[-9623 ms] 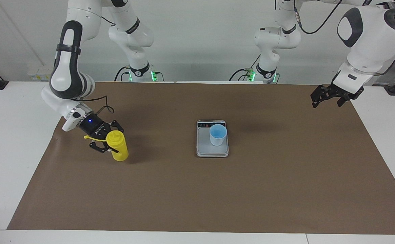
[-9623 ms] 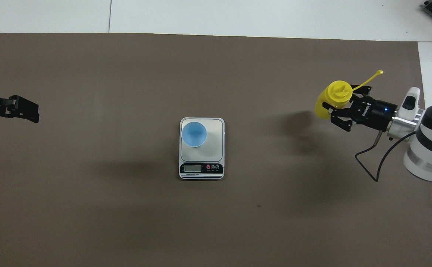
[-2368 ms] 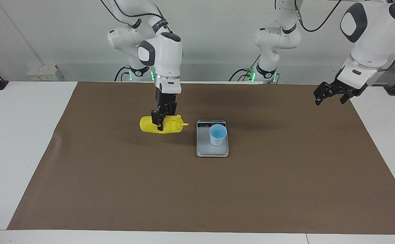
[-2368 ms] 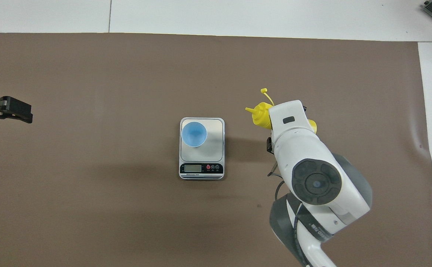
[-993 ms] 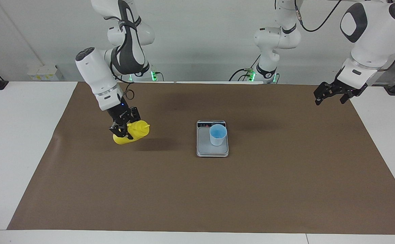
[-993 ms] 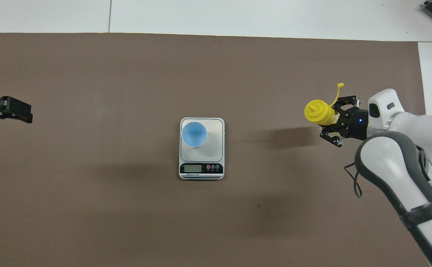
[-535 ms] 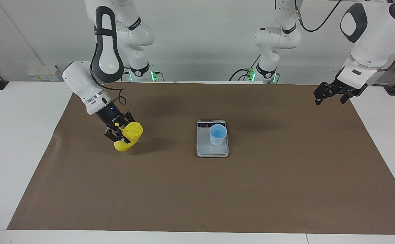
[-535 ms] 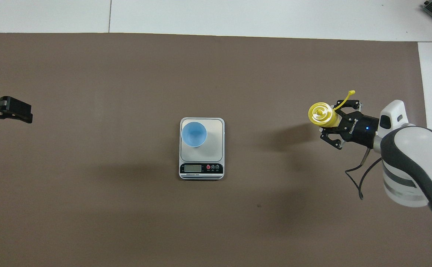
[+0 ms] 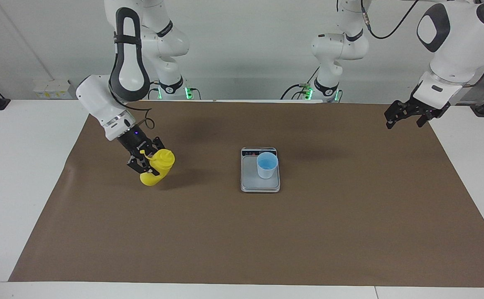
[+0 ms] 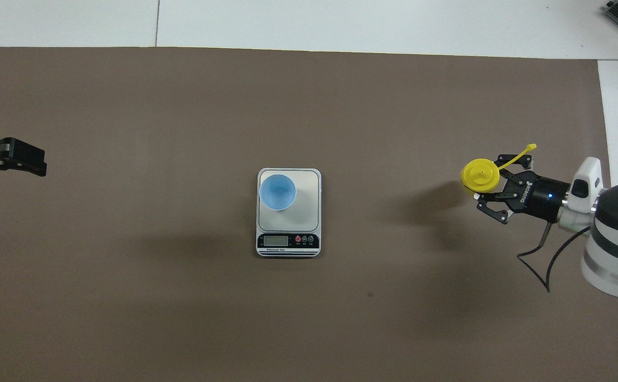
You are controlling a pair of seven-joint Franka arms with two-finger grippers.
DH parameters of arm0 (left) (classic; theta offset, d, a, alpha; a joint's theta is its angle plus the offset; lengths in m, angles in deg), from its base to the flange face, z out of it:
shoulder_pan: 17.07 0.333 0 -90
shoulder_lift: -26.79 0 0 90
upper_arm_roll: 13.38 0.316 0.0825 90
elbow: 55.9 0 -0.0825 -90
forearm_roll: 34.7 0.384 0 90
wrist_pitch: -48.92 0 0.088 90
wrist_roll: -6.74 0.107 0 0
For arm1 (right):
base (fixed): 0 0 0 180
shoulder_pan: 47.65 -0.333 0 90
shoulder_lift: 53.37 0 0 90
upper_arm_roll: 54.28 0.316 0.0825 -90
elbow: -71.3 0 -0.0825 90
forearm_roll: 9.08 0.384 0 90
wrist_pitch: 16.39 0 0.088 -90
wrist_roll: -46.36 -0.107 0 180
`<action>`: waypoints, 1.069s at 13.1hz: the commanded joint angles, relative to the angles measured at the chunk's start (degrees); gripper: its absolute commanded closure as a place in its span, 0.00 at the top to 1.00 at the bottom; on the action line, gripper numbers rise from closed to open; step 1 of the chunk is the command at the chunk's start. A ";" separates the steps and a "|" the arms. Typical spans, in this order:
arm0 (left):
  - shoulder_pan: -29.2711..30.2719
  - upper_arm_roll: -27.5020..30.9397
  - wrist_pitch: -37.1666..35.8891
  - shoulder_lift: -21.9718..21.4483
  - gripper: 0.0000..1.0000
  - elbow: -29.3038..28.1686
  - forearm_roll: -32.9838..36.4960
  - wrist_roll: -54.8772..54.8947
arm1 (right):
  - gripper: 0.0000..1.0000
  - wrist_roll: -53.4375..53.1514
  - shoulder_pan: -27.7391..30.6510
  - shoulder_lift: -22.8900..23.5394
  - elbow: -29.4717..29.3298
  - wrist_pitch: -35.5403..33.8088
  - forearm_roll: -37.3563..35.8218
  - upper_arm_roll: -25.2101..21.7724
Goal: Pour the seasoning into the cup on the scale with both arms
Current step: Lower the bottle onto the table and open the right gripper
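Next, my right gripper lets go of the yellow squeeze bottle on the bare brown mat (image 10: 467,194) by its fingertips, level with the cup.
The seasoning (image 9: 149,178) is a yellow squeeze bottle, held tilted low over the brown mat toward the right arm's end of the table. My right gripper (image 9: 153,161) is shut on its upper body. From overhead its round nozzle top (image 10: 477,175) faces up, with the cap strap sticking out beside my right gripper (image 10: 486,183). I cannot tell whether its base touches the mat. The light blue cup (image 9: 266,165) (image 10: 277,192) stands on the grey scale (image 9: 250,178) (image 10: 306,204) at mid-table. My left gripper (image 9: 406,114) (image 10: 17,156) waits open and empty above the mat's edge at the left arm's end.
A brown mat (image 9: 242,232) covers most of the white table (image 9: 13,166). The scale's dark display strip (image 10: 287,241) is on its end nearer the robots. Nothing else stands on the mat.
My right gripper has swung the seasoning from lying nozzle-first toward the scale to a more upright tilt, drifting toward the right arm's end. The left arm, cup and scale have not moved.
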 commanded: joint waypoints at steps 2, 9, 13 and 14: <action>-0.12 0.33 1.07 -1.59 1.00 -1.90 -0.74 0.13 | 0.23 2.36 1.78 1.74 -0.05 -2.70 2.50 0.64; -0.12 0.33 1.07 -1.59 1.00 -1.90 -0.74 0.13 | 0.46 4.74 3.54 4.66 0.03 -5.62 6.90 0.55; -0.12 0.33 1.07 -1.59 1.00 -1.90 -0.74 0.13 | 0.97 4.74 3.54 4.66 -0.05 -5.35 6.90 0.55; -0.12 0.33 1.07 -1.59 1.00 -1.90 -0.74 0.13 | 1.00 4.74 3.54 4.66 -0.05 -5.35 6.90 0.55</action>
